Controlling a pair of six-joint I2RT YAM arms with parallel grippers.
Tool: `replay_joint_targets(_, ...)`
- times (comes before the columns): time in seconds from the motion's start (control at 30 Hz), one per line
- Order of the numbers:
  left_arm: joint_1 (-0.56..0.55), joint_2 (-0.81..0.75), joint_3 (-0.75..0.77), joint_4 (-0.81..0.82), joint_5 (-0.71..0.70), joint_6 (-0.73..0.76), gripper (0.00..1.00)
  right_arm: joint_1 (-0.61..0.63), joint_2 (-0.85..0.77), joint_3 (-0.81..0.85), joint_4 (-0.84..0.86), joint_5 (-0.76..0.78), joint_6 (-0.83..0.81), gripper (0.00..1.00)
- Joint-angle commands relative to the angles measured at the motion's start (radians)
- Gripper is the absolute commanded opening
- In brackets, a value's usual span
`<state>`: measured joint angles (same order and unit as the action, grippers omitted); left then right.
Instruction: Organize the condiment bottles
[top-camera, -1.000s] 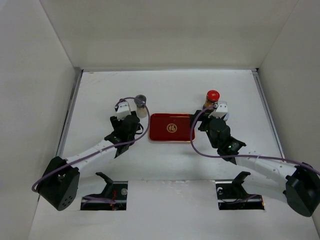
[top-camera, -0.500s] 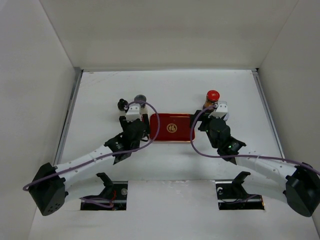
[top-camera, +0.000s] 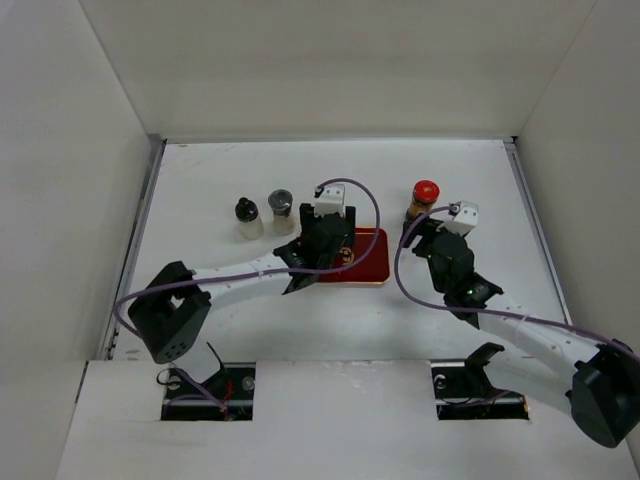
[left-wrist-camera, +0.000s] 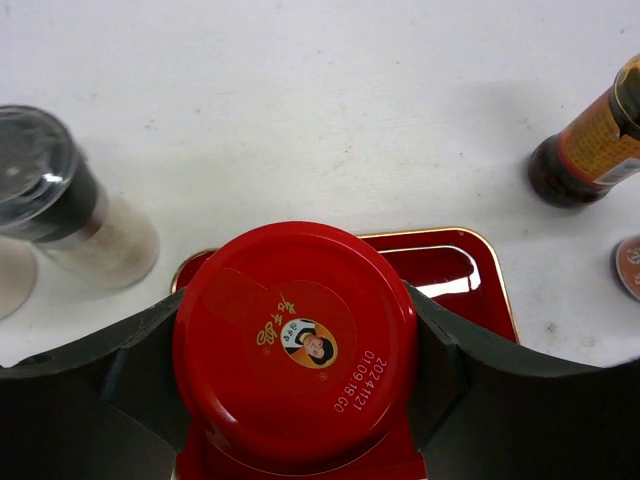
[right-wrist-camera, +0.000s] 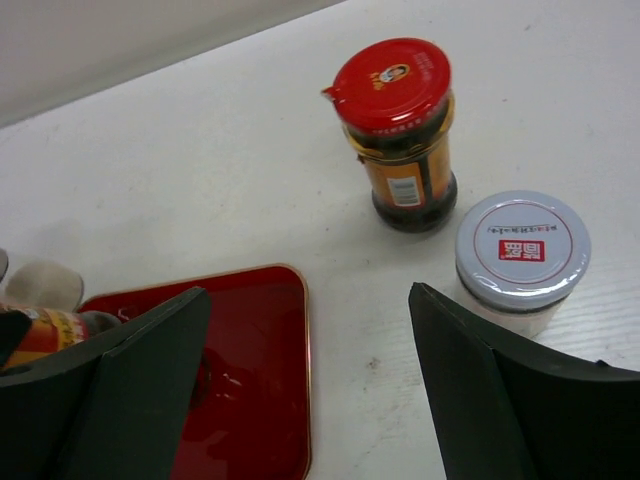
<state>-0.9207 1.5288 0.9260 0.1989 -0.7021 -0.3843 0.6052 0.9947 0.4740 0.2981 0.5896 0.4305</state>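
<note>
The robot's left gripper will put the red-capped jar down on the red tray (top-camera: 342, 240) just behind its gold emblem.
My left gripper (left-wrist-camera: 297, 360) is shut on a red-capped jar (left-wrist-camera: 295, 340), holding it over the red tray (left-wrist-camera: 450, 265). In the top view the gripper (top-camera: 325, 238) covers that jar. A black-capped bottle (top-camera: 247, 217) and a grey-capped shaker (top-camera: 282, 210) stand left of the tray (top-camera: 368, 262). A second red-capped jar (right-wrist-camera: 395, 130) and a silver-lidded jar (right-wrist-camera: 520, 250) stand right of the tray (right-wrist-camera: 250, 380). My right gripper (right-wrist-camera: 308, 300) is open beside them with the tray's right part and table between its fingers, the silver-lidded jar just outside its right finger.
White walls enclose the table on three sides. The grey-capped shaker (left-wrist-camera: 55, 195) stands close to my left gripper's left side. The brown body of the second red-capped jar (left-wrist-camera: 590, 150) shows at the right of that view.
My left arm has swung right, from beside the two shakers to over the tray, uncovering the black-capped bottle. My right wrist has shifted slightly right and its jaws have narrowed a little.
</note>
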Motion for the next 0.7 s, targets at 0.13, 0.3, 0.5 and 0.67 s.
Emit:
replay_joint_targets(0.13, 0.027, 0.093, 0.154, 0.191, 0.035, 0.041, 0.33, -0.054, -0.059, -0.018, -0.013, 0.029, 0.066, 0.56)
replay_joint_targets(0.3, 0.036, 0.157, 0.174, 0.201, 0.041, 0.041, 0.33, -0.063, -0.088, -0.031, -0.011, 0.030, 0.071, 0.61)
replay_joint_targets(0.5, 0.053, 0.200, 0.178, 0.224, 0.055, 0.042, 0.36, -0.063, -0.073, -0.029, 0.001, 0.018, 0.074, 0.67)
replay_joint_targets(0.67, 0.050, 0.212, 0.177, 0.254, 0.066, 0.042, 0.39, -0.063, -0.059, -0.025, 0.010, 0.018, 0.070, 0.72)
